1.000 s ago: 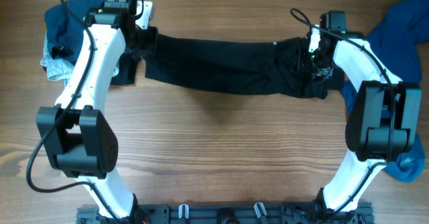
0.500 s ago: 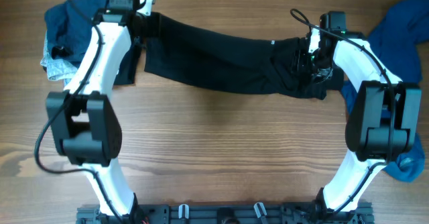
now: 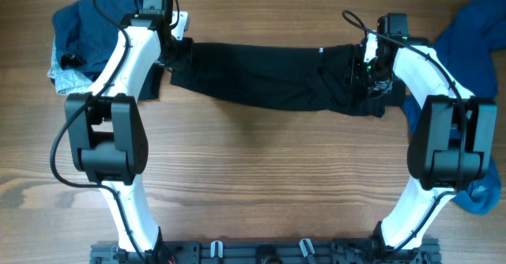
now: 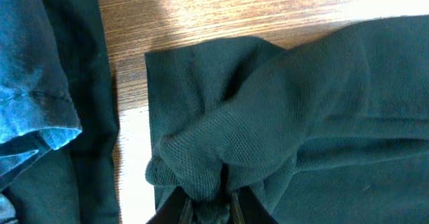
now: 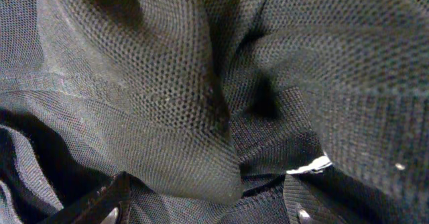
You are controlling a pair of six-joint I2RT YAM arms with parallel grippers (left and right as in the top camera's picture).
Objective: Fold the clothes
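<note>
The left gripper pinches a bunched fold while the end of the black garment lies flat beneath, so it should open, grip lower and fold the garment's end (image 4: 179, 83) toward the middle.
A black garment (image 3: 261, 74) lies stretched in a long band across the far part of the wooden table. My left gripper (image 3: 180, 50) is at its left end, shut on a bunched fold of the black garment (image 4: 268, 117); the left wrist view shows the fingertips (image 4: 209, 207) pinched together on the fabric. My right gripper (image 3: 365, 73) is at the crumpled right end. In the right wrist view its fingers (image 5: 204, 207) are spread wide, with folds of the black mesh fabric (image 5: 167, 83) lying between them.
A pile of blue clothes (image 3: 83, 27) lies at the far left, its edge beside the black garment in the left wrist view (image 4: 33, 70). Another blue garment (image 3: 474, 35) lies at the far right, and a blue piece (image 3: 482, 197) sits by the right arm's base.
My left gripper carried the garment's left end toward the far edge, then back down and slightly right. The band now lies straighter. The right arm has not moved.
</note>
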